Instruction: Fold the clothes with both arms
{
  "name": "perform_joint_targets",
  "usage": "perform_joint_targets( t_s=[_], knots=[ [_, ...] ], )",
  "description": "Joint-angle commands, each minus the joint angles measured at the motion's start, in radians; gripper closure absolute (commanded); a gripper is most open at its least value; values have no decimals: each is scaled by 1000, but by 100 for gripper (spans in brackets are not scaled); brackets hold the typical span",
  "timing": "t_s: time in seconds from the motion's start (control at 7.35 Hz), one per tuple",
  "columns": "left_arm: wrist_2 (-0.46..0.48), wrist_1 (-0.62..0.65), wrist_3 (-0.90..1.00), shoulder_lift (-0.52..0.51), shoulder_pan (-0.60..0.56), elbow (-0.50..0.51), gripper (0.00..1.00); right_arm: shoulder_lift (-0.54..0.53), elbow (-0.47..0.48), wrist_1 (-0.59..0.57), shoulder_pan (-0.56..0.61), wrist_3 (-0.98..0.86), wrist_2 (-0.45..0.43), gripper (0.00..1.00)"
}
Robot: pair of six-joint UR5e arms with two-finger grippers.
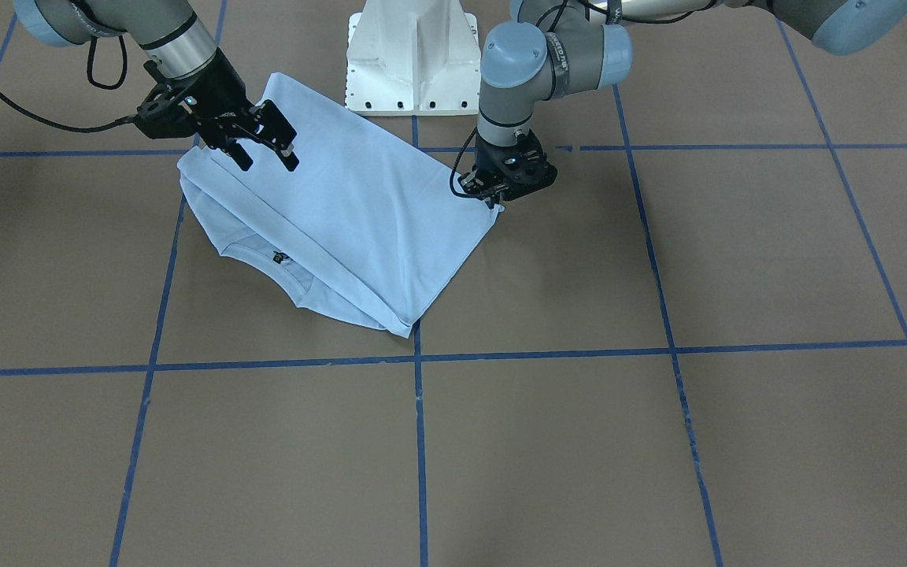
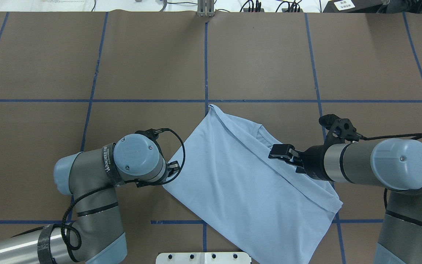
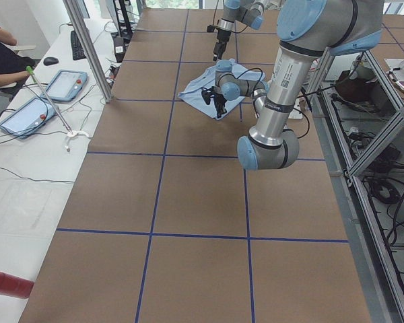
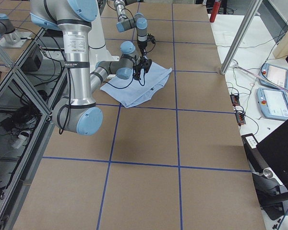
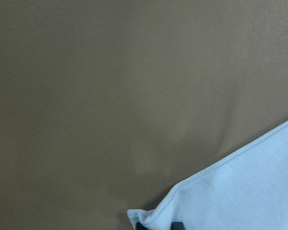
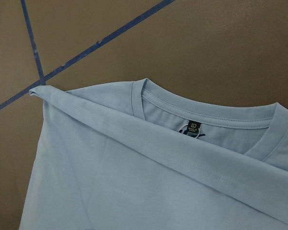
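My left gripper is going to release the T-shirt's corner past the cross tape, on bare table (image 1: 544, 476) between the long blue lines.
A light blue T-shirt (image 1: 359, 213) lies folded and slanted on the brown table, its ribbed collar (image 1: 264, 264) and dark neck label (image 6: 193, 127) facing away from the robot. A folded-over edge (image 6: 173, 153) runs across it just below the collar. My left gripper (image 1: 498, 201) points straight down at the shirt's corner and is closing on that corner (image 5: 153, 215). From overhead the left wrist (image 2: 137, 161) hides its fingers. My right gripper (image 1: 266, 157) hovers open above the shirt's other side, near the collar end (image 2: 282, 153), with nothing between its fingers.
The white pedestal base (image 1: 414, 63) stands just behind the shirt. Blue tape lines (image 1: 420, 441) divide the brown table (image 1: 658, 441) into squares. Beside the table, a white bench holds tablets (image 3: 27, 114), and a person's arm (image 3: 3, 77) rests there. A metal post (image 3: 91, 50) rises at the table's edge.
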Motion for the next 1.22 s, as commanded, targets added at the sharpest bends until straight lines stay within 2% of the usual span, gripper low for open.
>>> perform_joint_targets(
  t_s=[0.0,0.27,0.68,0.82,0.95,1.09],
  knots=[
    [-3,3,1,5,-1,-30,100,1,1,0,2,1,0,0],
    [-1,3,10,2,-36,-24,100,4,8,0,27,-3,15,0],
    [3,-11,115,-11,-177,33,100,9,9,8,98,-4,76,0],
    [52,-40,170,-21,-220,71,100,9,8,9,107,-12,93,0],
    [60,-80,224,-52,-270,141,100,10,9,9,107,-12,93,0],
    [61,-170,258,-107,-312,273,100,27,8,9,110,-10,93,0]
  ],
)
